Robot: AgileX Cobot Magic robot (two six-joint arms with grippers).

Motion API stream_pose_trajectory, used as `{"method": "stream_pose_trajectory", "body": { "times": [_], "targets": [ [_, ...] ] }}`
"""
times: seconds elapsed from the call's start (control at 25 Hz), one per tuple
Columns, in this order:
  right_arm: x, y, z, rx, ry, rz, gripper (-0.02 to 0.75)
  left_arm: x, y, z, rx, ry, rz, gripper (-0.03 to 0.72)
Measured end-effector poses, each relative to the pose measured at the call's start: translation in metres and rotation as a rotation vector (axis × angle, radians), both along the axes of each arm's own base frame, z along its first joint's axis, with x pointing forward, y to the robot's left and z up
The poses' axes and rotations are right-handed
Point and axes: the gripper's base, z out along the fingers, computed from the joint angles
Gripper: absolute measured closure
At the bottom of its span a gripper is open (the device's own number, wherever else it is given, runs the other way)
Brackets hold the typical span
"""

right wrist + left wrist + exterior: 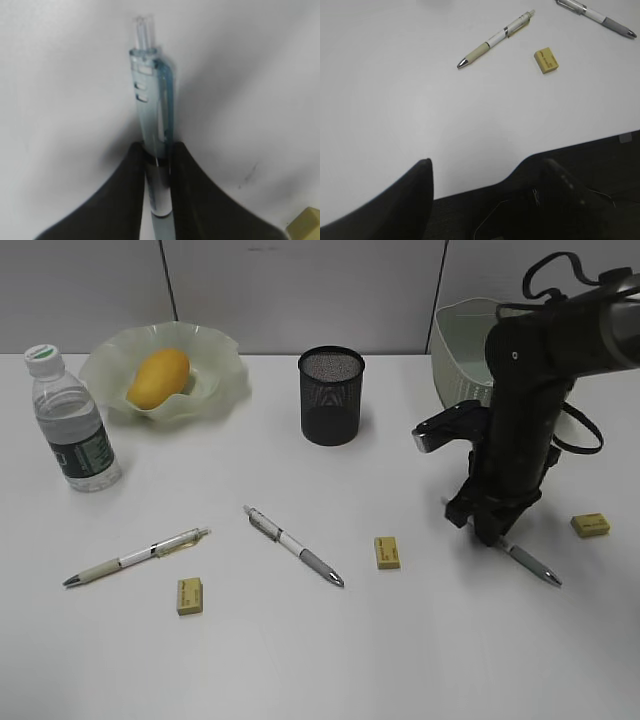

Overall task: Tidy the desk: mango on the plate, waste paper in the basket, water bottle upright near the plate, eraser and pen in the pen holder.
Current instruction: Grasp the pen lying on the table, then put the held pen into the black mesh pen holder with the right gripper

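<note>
My right gripper has the pen with the clear body to put away. It will let go of it inside the black mesh pen holder (332, 390) at the middle back of the desk.
The mango (158, 377) lies in the wavy green plate (215, 380) at the back left of the desk (320, 660). The water bottle (72, 425) stands upright beside the plate. At mid back stands the black mesh pen holder (331, 395), and the basket (460, 340) is at back right. My right gripper (490, 530) points down, shut on a clear-barrelled pen (150, 100) that lies on the desk; its grey tip (530, 562) sticks out. My left gripper (487, 165) hangs open and empty over the desk's front edge. No waste paper shows.
Two more pens (135, 557) (293, 545) lie at front left and centre. Yellow erasers sit at front left (190, 595), centre (387, 552) and far right (590, 525). The left wrist view shows two pens (495, 38) and an eraser (546, 60).
</note>
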Motion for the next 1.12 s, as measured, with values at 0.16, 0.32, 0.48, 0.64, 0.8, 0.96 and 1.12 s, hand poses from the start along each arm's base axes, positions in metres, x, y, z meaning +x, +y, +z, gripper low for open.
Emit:
{"method": "stream_pose_trajectory", "body": {
  "times": [0.16,0.32,0.48,0.64,0.8,0.96,1.12],
  "targets": [
    [0.007,0.006,0.013,0.040,0.008,-0.038,0.606,0.000,0.000,0.000,0.000,0.000,0.000,0.189],
    [0.021,0.020,0.050,0.136,-0.090,-0.067,0.606,0.000,0.000,0.000,0.000,0.000,0.000,0.189],
    [0.039,0.036,0.104,0.262,-0.237,-0.083,0.606,0.000,0.000,0.000,-0.001,0.000,0.000,0.189],
    [0.059,0.051,0.155,0.438,-0.404,-0.119,0.606,0.000,0.000,0.000,-0.001,0.000,0.000,0.189],
    [0.075,0.063,0.195,0.620,-0.594,-0.167,0.606,0.000,0.000,0.000,-0.001,0.000,0.000,0.189],
    [0.083,0.069,0.213,0.750,-0.725,-0.205,0.606,0.000,0.000,0.000,-0.001,0.000,0.000,0.189],
    [0.082,0.084,0.219,0.781,-0.812,-0.152,0.606,0.000,0.000,0.000,-0.001,0.000,0.000,0.189]
  ]
}}
